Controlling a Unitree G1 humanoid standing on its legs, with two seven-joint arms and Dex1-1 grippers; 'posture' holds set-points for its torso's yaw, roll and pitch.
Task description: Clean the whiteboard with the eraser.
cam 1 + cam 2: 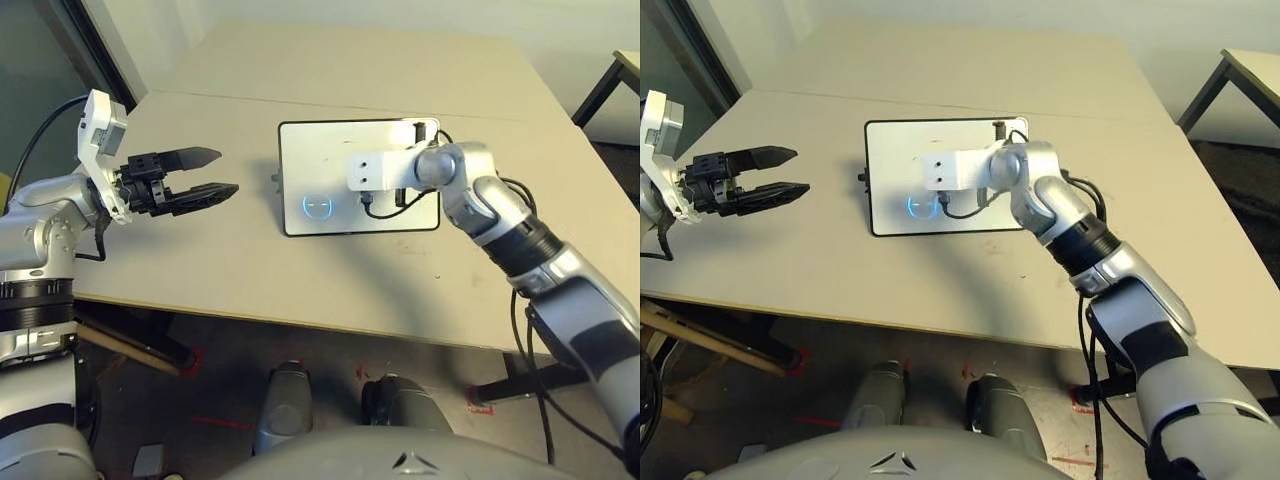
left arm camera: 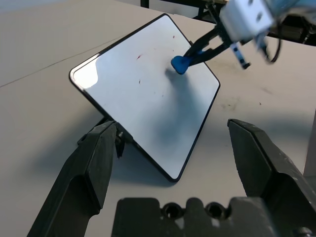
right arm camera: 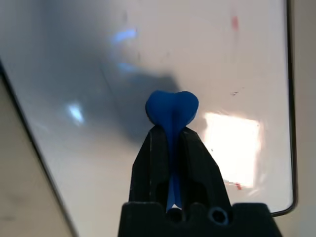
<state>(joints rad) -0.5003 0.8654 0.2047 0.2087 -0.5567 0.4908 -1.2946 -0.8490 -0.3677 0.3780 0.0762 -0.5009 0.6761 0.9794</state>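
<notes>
Next, I let go of the blue eraser with my right gripper on the bare table (image 1: 474, 220) next to the whiteboard, under that gripper's own arm.
The whiteboard (image 1: 320, 160) stands tilted on a small stand in the middle of the table, black-framed, with a bluish circle (image 1: 317, 205) near its front edge and a few small specks on its surface. My right gripper (image 3: 172, 131) points down at the board and is shut on the blue eraser (image 3: 172, 109). The left wrist view has the eraser (image 2: 180, 64) right at the board's (image 2: 138, 98) surface, towards its far right part; whether it touches I cannot tell. My left gripper (image 1: 225, 170) hovers open to the left of the board, fingers aimed at it, holding nothing.
The beige table (image 1: 200, 260) has a seam running across behind the board and its front edge is close to me. Faint dark smudges (image 1: 405, 243) mark the tabletop just in front of the board. Another table's dark leg (image 1: 600, 90) stands at the far right.
</notes>
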